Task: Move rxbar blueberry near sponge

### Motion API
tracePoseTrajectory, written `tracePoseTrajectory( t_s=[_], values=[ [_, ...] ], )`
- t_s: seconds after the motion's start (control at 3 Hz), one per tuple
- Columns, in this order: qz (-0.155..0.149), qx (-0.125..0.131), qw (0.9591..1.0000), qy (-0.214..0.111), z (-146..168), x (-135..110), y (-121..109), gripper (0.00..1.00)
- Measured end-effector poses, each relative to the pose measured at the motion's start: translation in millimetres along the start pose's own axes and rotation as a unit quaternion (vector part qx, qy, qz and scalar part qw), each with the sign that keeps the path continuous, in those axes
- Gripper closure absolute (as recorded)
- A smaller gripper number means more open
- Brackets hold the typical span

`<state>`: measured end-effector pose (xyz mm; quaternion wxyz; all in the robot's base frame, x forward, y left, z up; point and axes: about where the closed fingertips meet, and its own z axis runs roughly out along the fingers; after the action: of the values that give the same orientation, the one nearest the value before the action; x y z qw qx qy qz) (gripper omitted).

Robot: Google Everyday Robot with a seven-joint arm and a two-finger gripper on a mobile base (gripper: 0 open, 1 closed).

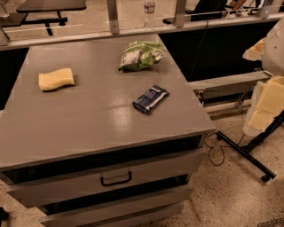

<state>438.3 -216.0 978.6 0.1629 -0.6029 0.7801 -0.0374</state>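
Observation:
I need to move to the rxbar blueberry next and close my gripper on the bar's far end (159,91), the one nearer the table's back edge.
The rxbar blueberry (151,98), a flat bar in a dark navy wrapper with white print, lies at an angle on the right middle of the grey table (88,119). The sponge (56,79), a pale yellow foam block, lies on the left side of the table, well apart from the bar. My gripper (265,104), cream-yellow, hangs at the right edge of the camera view. It is off the table, to the right of the bar, and holds nothing that I can see.
A crumpled green-and-white snack bag (140,55) lies at the back of the table, behind the bar. A water bottle (149,12) stands on the ledge beyond. The table front has drawers with a black handle (116,179). A black stand (248,153) is on the floor at right.

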Motion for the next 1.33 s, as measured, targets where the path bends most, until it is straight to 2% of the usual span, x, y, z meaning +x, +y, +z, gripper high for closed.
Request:
tracePoseTrajectory(
  t_s=[0.33,0.67,1.0,1.33],
  values=[
    [0.000,0.000,1.0000,0.000,0,0,0,0.00],
    [-0.020,0.007,0.9991,-0.036,12,-11,-17,0.00],
    [-0.071,0.010,0.9885,-0.133,61,-67,-71,0.00],
    [-0.100,-0.009,0.9796,-0.174,95,-109,-100,0.00]
  ],
)
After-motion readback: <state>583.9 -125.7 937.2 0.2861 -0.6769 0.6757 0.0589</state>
